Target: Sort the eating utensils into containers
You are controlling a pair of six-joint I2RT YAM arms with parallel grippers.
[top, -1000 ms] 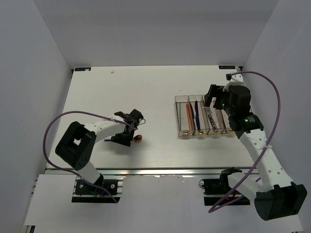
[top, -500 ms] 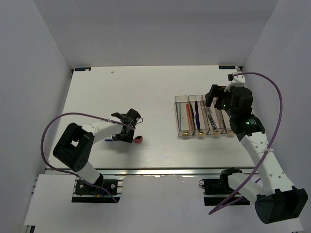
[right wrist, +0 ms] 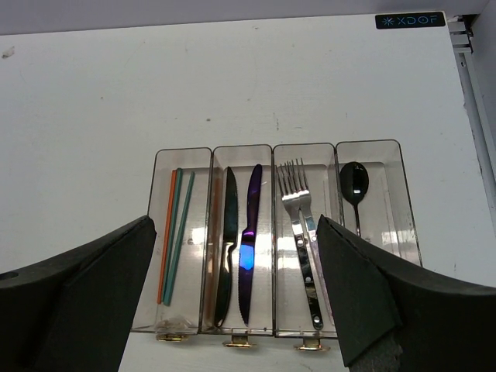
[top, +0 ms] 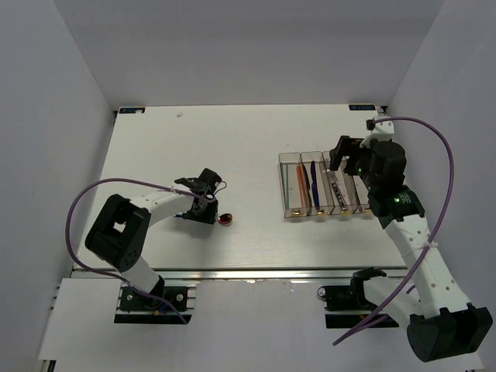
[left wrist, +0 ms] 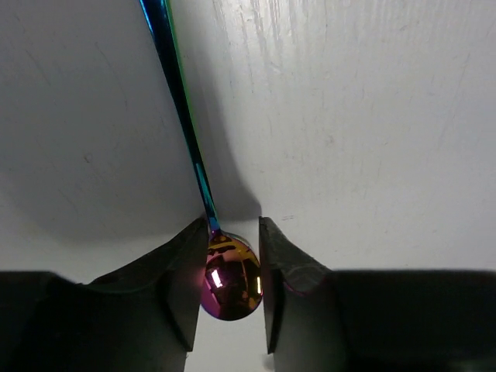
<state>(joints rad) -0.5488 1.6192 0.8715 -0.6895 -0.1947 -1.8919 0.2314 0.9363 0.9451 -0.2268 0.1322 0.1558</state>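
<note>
I need to open my left gripper's fingers, which sit around the red-bowled spoon's rounded bowl, and take the spoon's thin handle (left wrist: pixel 205 191) near the bowl before I lift it.
A red-bowled spoon (top: pixel 224 220) lies on the white table, its iridescent handle (left wrist: pixel 177 85) running away from the bowl (left wrist: pixel 231 277). My left gripper (left wrist: pixel 232 267) is low over the table, and its fingers touch both sides of that bowl. The containers (top: pixel 288 186) stand in a row at the right. They hold orange and teal chopsticks (right wrist: pixel 174 232), two knives (right wrist: pixel 249 240), two forks (right wrist: pixel 298 225) and a black-bowled spoon (right wrist: pixel 354 182), one kind to each bin. My right gripper (right wrist: pixel 234 225) hangs open above the bins with nothing between its fingers.
The table's near edge with the metal rail (top: pixel 248 271) runs just below the left arm. Grey walls close in the left, right and far sides. A purple cable (top: pixel 434 147) loops by the right arm.
My left gripper has narrowed around the spoon's bowl, and the bowl has slid a little to the right on the table. The right gripper has barely moved above the bins.
</note>
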